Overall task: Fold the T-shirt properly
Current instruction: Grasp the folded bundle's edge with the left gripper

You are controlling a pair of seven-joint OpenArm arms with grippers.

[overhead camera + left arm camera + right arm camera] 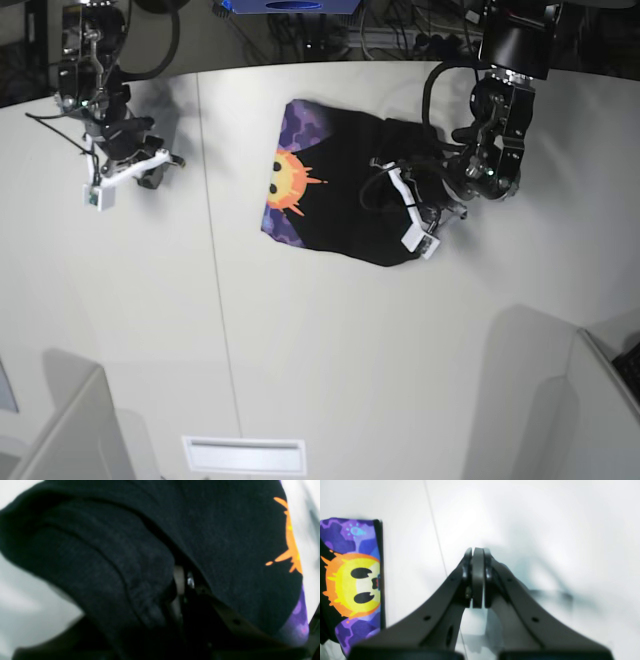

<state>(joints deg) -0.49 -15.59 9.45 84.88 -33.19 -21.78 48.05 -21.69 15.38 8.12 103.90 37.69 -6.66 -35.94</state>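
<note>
My left gripper has the black T-shirt, which still lies folded at the table's middle back. It will let go of it with the shirt's middle over the sun face's spot (pixel 304 185) (pixel 288 555), near the table's thin seam.
The black T-shirt (pixel 340 190) lies folded into a rough rectangle at the middle back of the white table, its orange-yellow sun face on purple at its left end. My left gripper (pixel 408 205) is at the shirt's right edge. In the left wrist view black cloth (pixel 225 542) fills the frame and bunches over the gripper (pixel 183 580), whose jaws look closed in the folds. My right gripper (pixel 150 165) is far left of the shirt, over bare table. In the right wrist view it (pixel 477 580) is shut and empty, with the sun print (pixel 352 580) at the left edge.
A thin seam (pixel 215 300) runs front to back across the table (pixel 330 350), left of the shirt. Grey partition panels stand at the front left (pixel 70 430) and front right (pixel 600 400) corners. A white slotted plate (pixel 243 455) sits at the front edge. Cables and equipment crowd the back.
</note>
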